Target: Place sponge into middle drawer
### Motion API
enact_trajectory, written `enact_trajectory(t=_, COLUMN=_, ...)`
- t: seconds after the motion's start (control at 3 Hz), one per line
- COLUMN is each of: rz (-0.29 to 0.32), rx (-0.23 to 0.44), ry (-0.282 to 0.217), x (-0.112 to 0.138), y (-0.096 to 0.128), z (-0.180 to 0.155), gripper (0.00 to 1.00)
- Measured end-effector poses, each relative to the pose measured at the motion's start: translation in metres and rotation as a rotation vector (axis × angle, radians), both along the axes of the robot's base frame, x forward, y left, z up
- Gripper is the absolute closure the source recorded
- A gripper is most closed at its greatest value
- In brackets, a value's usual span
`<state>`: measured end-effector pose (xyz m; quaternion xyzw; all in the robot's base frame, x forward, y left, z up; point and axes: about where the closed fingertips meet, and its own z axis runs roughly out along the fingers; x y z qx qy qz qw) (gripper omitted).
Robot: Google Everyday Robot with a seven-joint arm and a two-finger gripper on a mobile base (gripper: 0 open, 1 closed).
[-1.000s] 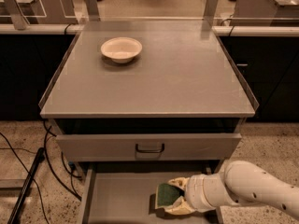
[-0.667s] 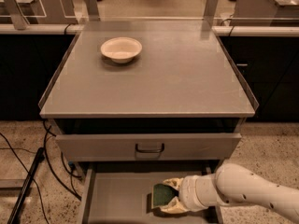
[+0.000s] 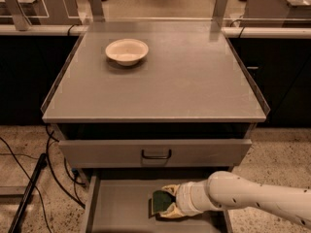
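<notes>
My gripper is going to the grey bottom of the open middle drawer (image 3: 168, 206). It will let go of the sponge, now still well above that drawer's bottom, there, about midway between the drawer's sides.
The sponge (image 3: 160, 201), dark green face with a pale yellow edge, is held over the flat grey floor of the open middle drawer (image 3: 121, 210) at the bottom of the view. My gripper (image 3: 167, 203) reaches in from the right on a white arm and is shut on the sponge, with pale fingers above and below it. I cannot tell whether the sponge touches the drawer floor.
Above the open drawer is a shut drawer front with a small dark loop handle (image 3: 156, 154). A round cream bowl (image 3: 127, 51) stands on the grey cabinet top (image 3: 194, 81). Black cables (image 3: 29, 174) lie on the speckled floor at the left.
My gripper has moved left with the sponge, further over the middle of the drawer floor. The bowl has not moved.
</notes>
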<state>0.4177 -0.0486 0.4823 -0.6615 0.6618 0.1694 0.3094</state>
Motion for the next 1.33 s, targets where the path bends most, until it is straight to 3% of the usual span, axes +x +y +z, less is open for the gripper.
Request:
enact_trajectory(t=0.33, rz=-0.01, rx=-0.027, ry=0.021, x=0.013, y=0.001, z=-0.028, gripper=1.0)
enact_trajectory(t=1.33, rz=-0.098, rx=-0.072, ry=0.131, x=0.034, y=-0.023, z=-0.094, gripper=1.0)
